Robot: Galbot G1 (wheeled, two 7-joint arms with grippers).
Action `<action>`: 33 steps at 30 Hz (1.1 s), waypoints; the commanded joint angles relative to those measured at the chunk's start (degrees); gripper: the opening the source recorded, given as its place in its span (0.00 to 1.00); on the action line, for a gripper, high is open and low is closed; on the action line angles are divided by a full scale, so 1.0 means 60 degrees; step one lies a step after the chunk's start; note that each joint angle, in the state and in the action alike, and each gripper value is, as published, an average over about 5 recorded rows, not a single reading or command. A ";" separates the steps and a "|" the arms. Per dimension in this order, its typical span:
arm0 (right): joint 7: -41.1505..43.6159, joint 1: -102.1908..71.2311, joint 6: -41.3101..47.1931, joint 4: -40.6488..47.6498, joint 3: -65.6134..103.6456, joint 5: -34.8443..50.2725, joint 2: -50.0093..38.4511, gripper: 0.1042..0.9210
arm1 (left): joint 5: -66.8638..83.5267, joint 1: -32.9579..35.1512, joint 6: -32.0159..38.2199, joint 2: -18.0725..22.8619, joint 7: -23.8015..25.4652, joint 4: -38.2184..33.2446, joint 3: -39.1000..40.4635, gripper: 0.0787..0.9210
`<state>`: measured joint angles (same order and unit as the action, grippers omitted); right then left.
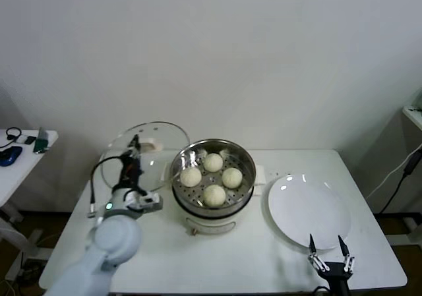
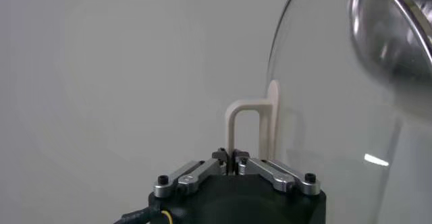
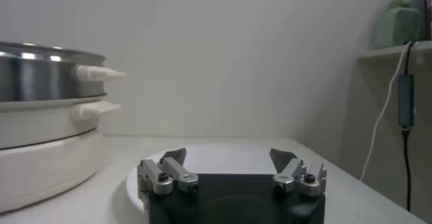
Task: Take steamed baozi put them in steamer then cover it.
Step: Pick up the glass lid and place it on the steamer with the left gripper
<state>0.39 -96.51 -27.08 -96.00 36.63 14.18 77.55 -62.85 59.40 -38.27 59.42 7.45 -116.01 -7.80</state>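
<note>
I need to use my left gripper to set the clear glass cover flat over the baozi in the shiny steel steamer (image 1: pixel 213 175) and let go of it there.
Several cream-white baozi (image 1: pixel 213 195) lie in the shiny steel steamer (image 1: pixel 245 159), which sits on its cream-white pot base at the table's middle. My left gripper (image 1: pixel 134 140) is shut on the cream-white handle (image 2: pixel 251 129) of the clear glass cover (image 1: pixel 119 152). It holds the cover about level above the table, just left of the steamer. In the left wrist view the gripper (image 2: pixel 232 156) pinches the handle's leg, with the glass (image 2: pixel 324 110) to one side. My right gripper (image 1: pixel 328 250) is open and empty near the table's front right edge, in front of the plate; it also shows in the right wrist view (image 3: pixel 229 158).
An empty flat white plate (image 1: pixel 308 210) lies right of the steamer. A side table (image 1: pixel 20 152) with small items stands at far left. A cable (image 1: pixel 395 177) hangs at the far right. The steamer's side (image 3: pixel 40 77) fills one edge of the right wrist view.
</note>
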 commanded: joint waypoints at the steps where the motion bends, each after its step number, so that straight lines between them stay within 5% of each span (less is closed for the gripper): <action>1: -0.0096 0.0191 -0.0540 0.0471 -0.0042 -0.0013 -0.0047 0.88 | -0.3006 -0.1340 -0.1122 0.2935 0.1689 0.0631 0.3089 0.07; 7: -0.0111 0.0223 -0.0647 0.0557 -0.0045 0.0142 -0.0103 0.88 | -0.4018 -0.1220 -0.1122 0.4718 0.1464 0.1737 0.3185 0.07; 12: -0.0153 0.0171 -0.0758 0.0612 -0.0025 0.0293 -0.0188 0.88 | -0.4593 -0.0998 -0.1014 0.5367 0.1020 0.2427 0.3270 0.07; 33: -0.0232 0.0189 -0.0906 0.0732 0.0072 0.0457 -0.0274 0.88 | -0.5337 -0.0727 -0.0725 0.5047 0.1055 0.3029 0.2763 0.07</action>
<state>-0.93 -95.46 -32.26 -91.81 37.00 16.68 75.97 -92.05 54.56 -42.19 88.22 13.25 -99.71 8.88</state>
